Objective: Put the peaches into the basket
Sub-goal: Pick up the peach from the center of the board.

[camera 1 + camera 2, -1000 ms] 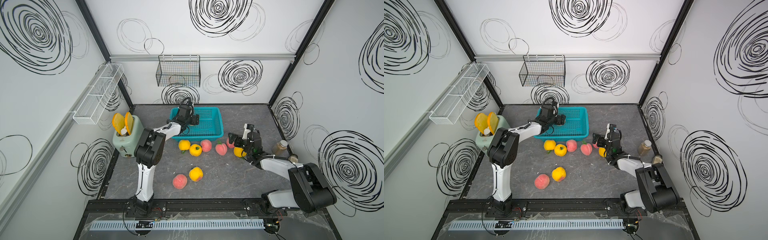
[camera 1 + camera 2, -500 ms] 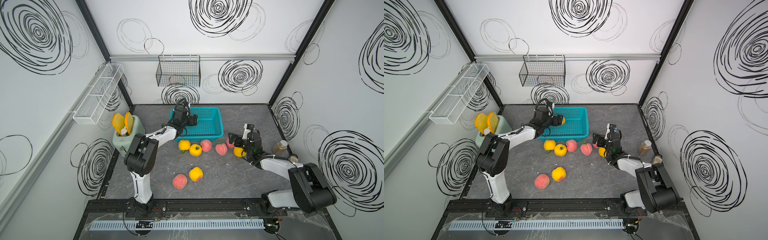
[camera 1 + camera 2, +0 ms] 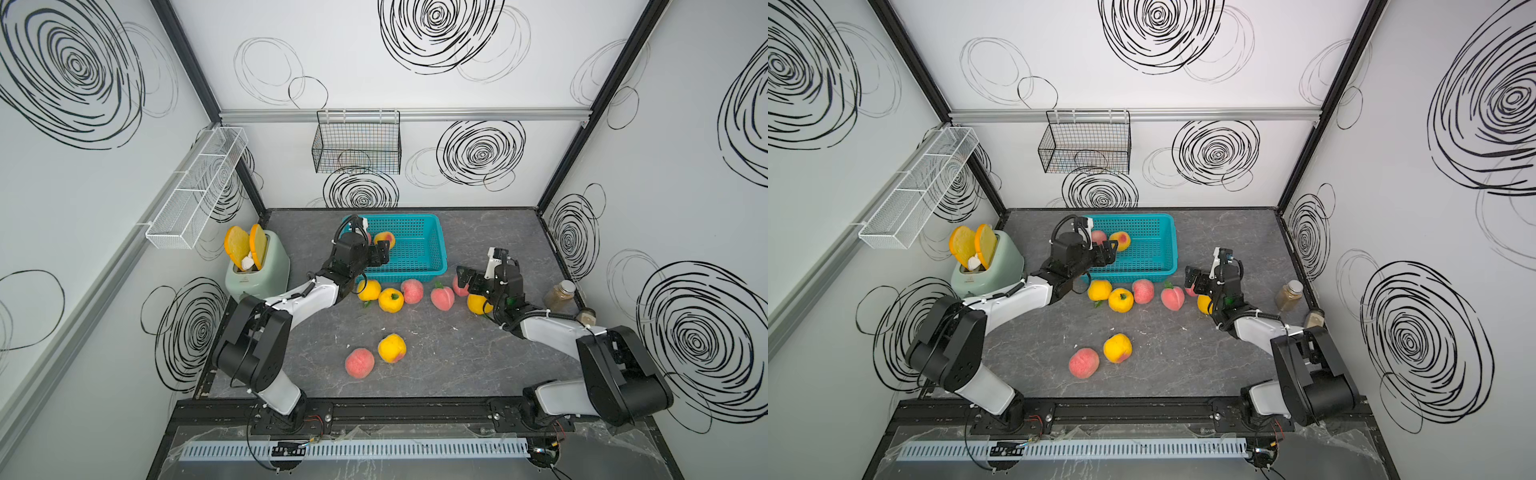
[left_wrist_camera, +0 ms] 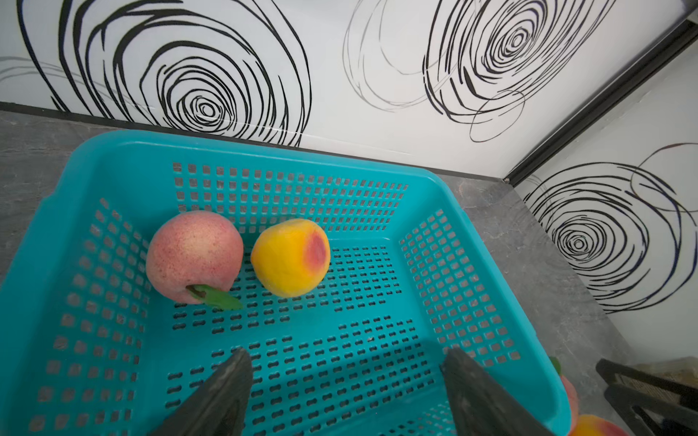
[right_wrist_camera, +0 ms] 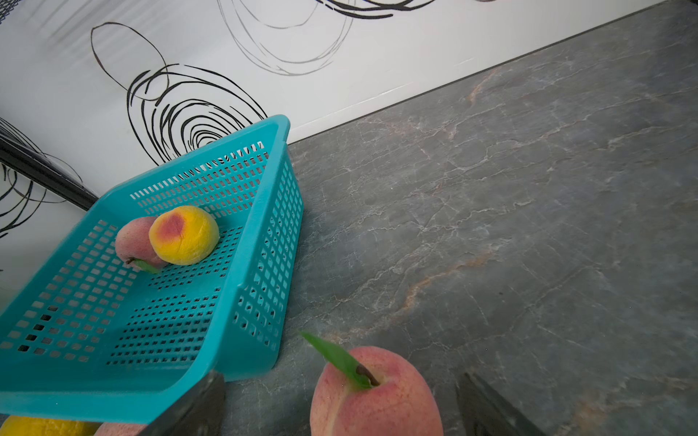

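Note:
My right gripper will close on the sides of the pink peach [image 3: 442,299] in front of the corner of the basket, next to the peach between its fingers.
The turquoise basket [image 3: 439,245] [image 3: 1168,245] [image 4: 264,154] [image 5: 272,128] stands at the back of the table. Two peaches lie in it: a pink one [image 4: 194,256] [image 5: 130,236] and a yellow-orange one [image 3: 384,240] [image 3: 1121,240] [image 4: 290,257] [image 5: 184,234]. My left gripper [image 3: 382,252] [image 3: 1109,251] [image 4: 345,356] hangs open and empty over the basket's near left part. My right gripper [image 3: 464,284] [image 5: 340,377] is open, its fingers either side of a pink peach [image 5: 377,396] on the table without touching it. Several more peaches [image 3: 390,300] lie in front of the basket, and two [image 3: 392,348] nearer the front.
A green toaster [image 3: 257,270] with toast slices stands left of the basket. A glass jar [image 3: 561,295] and a smaller one [image 3: 586,318] stand by the right wall. A black wire basket [image 3: 357,145] and a white mesh rack [image 3: 199,191] hang on the walls.
My left arm has drawn back toward the basket's near left side, uncovering the yellow-orange peach lying inside. The right arm has not moved.

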Controlling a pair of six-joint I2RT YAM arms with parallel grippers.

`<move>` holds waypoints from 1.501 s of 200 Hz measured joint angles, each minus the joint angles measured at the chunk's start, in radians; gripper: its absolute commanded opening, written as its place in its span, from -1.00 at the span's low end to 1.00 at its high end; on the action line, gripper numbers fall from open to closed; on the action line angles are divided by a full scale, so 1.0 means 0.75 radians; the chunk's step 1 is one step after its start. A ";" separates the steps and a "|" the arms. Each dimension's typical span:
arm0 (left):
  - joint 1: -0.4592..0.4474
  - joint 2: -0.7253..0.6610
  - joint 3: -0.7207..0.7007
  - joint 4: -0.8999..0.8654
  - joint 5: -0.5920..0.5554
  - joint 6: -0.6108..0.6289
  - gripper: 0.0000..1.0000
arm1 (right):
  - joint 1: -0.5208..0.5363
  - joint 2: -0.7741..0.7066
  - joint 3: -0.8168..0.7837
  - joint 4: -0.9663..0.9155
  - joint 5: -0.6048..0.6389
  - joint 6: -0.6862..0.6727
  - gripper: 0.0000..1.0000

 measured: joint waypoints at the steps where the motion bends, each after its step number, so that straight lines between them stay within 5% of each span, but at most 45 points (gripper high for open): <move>1: -0.002 -0.003 -0.004 0.000 -0.001 -0.001 0.67 | 0.000 0.000 0.000 0.000 0.000 0.000 0.99; 105: -0.036 -0.284 -0.281 -0.031 -0.030 -0.056 0.69 | 0.000 0.001 0.000 -0.001 0.003 -0.001 0.99; 204: -0.132 -0.425 -0.367 -0.200 -0.010 -0.062 0.69 | 0.000 -0.008 0.000 -0.002 0.016 -0.003 0.99; 300: -0.056 -0.540 -0.333 -0.494 0.122 -0.046 0.70 | 0.002 -0.008 0.004 -0.012 -0.064 -0.021 0.99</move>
